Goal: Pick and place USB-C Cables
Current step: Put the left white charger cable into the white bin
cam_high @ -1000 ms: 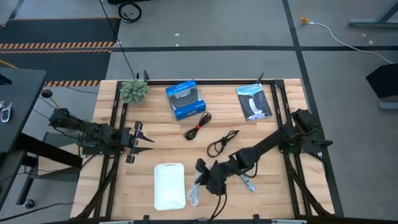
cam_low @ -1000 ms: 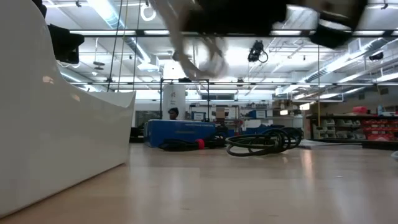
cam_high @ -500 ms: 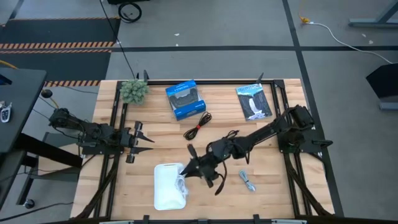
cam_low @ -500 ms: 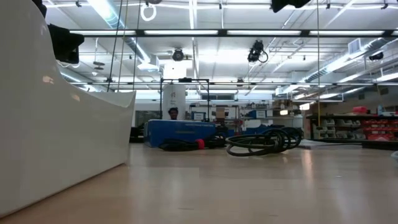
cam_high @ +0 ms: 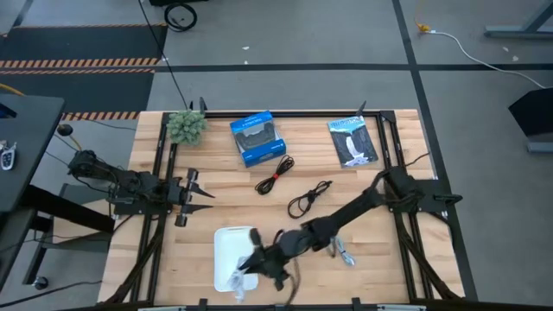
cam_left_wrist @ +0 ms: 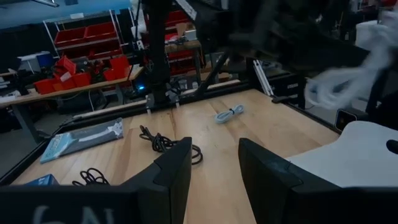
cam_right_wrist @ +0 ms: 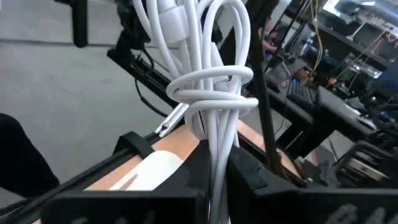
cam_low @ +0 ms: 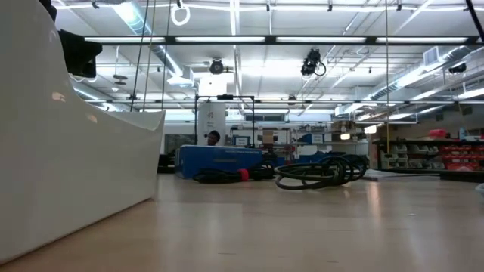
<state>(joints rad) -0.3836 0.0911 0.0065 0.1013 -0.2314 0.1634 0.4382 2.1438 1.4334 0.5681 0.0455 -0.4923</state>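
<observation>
The robot's right gripper will set the white cable bundle down around the middle of the white tray (cam_high: 239,262).
My right gripper (cam_high: 252,263) is shut on the white cable bundle (cam_high: 239,277) over the near end of the white tray (cam_high: 225,244). The grey bundle (cam_high: 343,252) lies flat on the table to the right of the tray. The plain black bundle (cam_high: 309,199) and the black bundle with a red tie (cam_high: 275,174) lie near the table's middle. My left gripper (cam_high: 195,195) is open and waits by the table's left edge, above the wood (cam_left_wrist: 214,174). My right gripper pinches the white bundle between its two fingers just below the wound wrap (cam_right_wrist: 214,146), fingers along the strands. The arm comes slanting from the table's right. The loops (cam_right_wrist: 211,37) stick out past the fingertips, and the bundle (cam_left_wrist: 348,74) is lifted clear above the tray (cam_left_wrist: 367,149).
A blue box (cam_high: 257,138), a flat black-and-white packet (cam_high: 352,141) and a small green plant (cam_high: 186,125) sit along the far edge. Black frame rails run along both sides of the table. In the low view the tray wall (cam_low: 76,151) fills the left.
My right gripper has carried the white bundle from the near middle of the table toward the left edge, passing the tray's right edge, to over the tray's near end. The bundle has stayed lifted and shut in the fingers. The grey bundle has stayed on the table.
</observation>
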